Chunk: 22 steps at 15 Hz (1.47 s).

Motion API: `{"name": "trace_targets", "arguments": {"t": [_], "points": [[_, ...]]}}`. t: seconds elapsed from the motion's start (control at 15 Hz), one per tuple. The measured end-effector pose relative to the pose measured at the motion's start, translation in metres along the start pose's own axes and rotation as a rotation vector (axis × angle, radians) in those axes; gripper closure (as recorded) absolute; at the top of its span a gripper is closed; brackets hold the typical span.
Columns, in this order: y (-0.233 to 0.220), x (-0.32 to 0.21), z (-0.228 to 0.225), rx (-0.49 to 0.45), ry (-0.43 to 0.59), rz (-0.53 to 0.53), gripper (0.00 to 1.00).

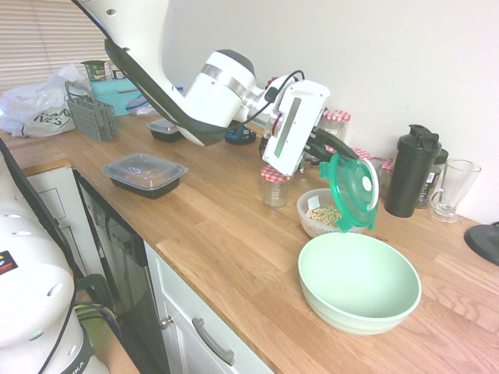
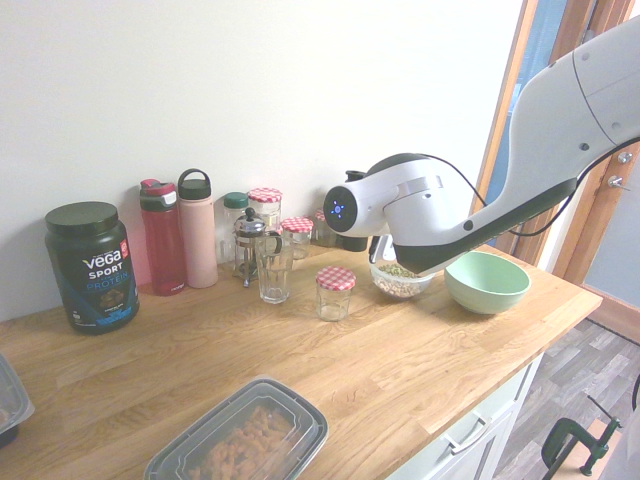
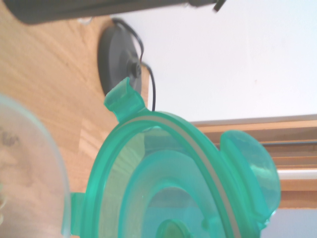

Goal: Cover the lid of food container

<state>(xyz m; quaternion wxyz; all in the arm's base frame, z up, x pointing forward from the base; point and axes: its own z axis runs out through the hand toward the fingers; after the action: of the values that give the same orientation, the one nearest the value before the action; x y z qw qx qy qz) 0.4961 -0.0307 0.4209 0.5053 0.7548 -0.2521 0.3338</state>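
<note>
Next, my gripper lets go of the green lid on top of the food container's open rim [image 1: 329, 192] [image 3: 29, 171], still a bit tilted.
The green translucent lid [image 1: 352, 191] hangs tilted almost on edge, with my gripper [image 1: 335, 156] shut on its upper rim. It hovers just above the right side of the food container [image 1: 318, 213], a small clear tub with cereal rings and a white label, standing on the wooden counter. In the wrist view the lid [image 3: 168, 178] fills the lower half, clip tabs sticking out, and the container's clear rim [image 3: 34, 163] shows at the left. From the second exterior view the container [image 2: 399, 281] sits beneath the arm, and the lid and fingers are hidden behind it.
A large mint-green bowl [image 1: 359, 282] stands close in front of the container. A red-checked jar [image 1: 274, 185] is just to its left; more jars, a black shaker [image 1: 412, 171] and a glass [image 1: 451, 189] line the wall. A black tray [image 1: 144, 173] lies further left.
</note>
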Motion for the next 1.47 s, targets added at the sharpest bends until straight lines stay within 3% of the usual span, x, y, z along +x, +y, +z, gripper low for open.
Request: {"name": "trace_targets", "arguments": {"t": [0.6, 0.67, 1.2, 1.47], "points": [[-0.017, -0.007, -0.011, 0.0, 0.006, -0.029, 1.0], [-0.017, -0.007, -0.012, 0.0, 0.006, -0.029, 0.0], [-0.024, -0.019, -0.036, 0.031, 0.011, -0.038, 0.0], [-0.03, -0.035, -0.045, 0.108, -0.038, -0.044, 0.0]]}}
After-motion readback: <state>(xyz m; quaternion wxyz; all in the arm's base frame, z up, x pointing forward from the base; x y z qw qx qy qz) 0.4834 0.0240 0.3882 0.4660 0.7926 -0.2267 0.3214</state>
